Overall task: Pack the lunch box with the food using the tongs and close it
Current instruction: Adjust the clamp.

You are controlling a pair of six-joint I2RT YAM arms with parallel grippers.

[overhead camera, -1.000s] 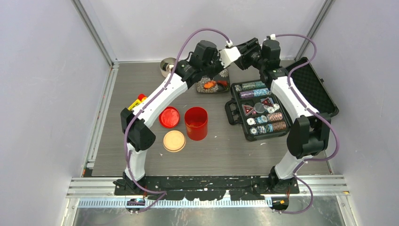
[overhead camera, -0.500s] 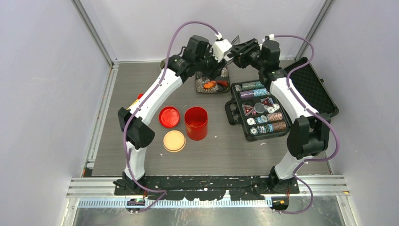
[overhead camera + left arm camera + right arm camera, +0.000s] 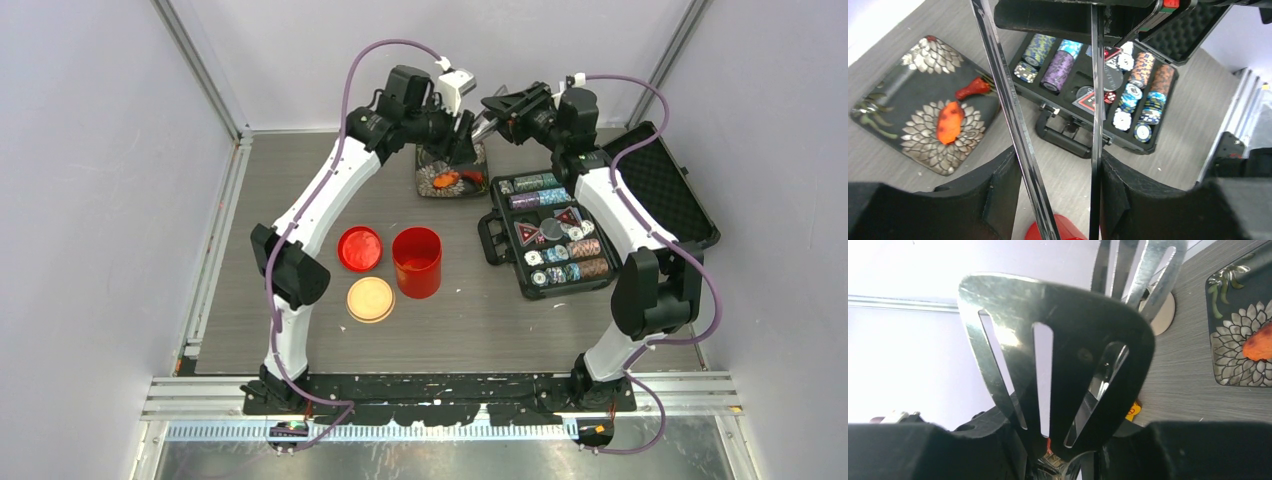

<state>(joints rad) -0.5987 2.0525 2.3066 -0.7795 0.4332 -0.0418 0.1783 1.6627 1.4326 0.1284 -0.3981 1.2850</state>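
Note:
The tongs' arms (image 3: 1096,82) are spread wide and the right gripper holds just one, so it should open next and let go, leaving the tongs in the left gripper alone.
The silver tongs (image 3: 483,122) hang in the air at the back, between both grippers. Their two slim arms (image 3: 1013,115) run between my left gripper's (image 3: 1058,200) fingers and press outward against them. My left gripper (image 3: 462,125) is above the patterned plate. The tongs' slotted head (image 3: 1068,340) sits between the fingers of my right gripper (image 3: 1058,450), which grips it (image 3: 497,105). Food lies on the plate: an orange piece (image 3: 949,121) and a red piece (image 3: 974,88). The red canister (image 3: 417,262) stands open mid-table, with its red lid (image 3: 359,248) and the beige-lidded tub (image 3: 371,298) beside it.
The dark flower-patterned plate (image 3: 913,60) lies at the back centre. An open black poker-chip case (image 3: 560,235) fills the right side, its lid leaning back to the right. Grey walls and metal rails close in the table on three sides.
My left arm has swung back and left. Its fingers have widened, letting the tongs' arms spread. My right gripper has narrowed onto the tongs' head.

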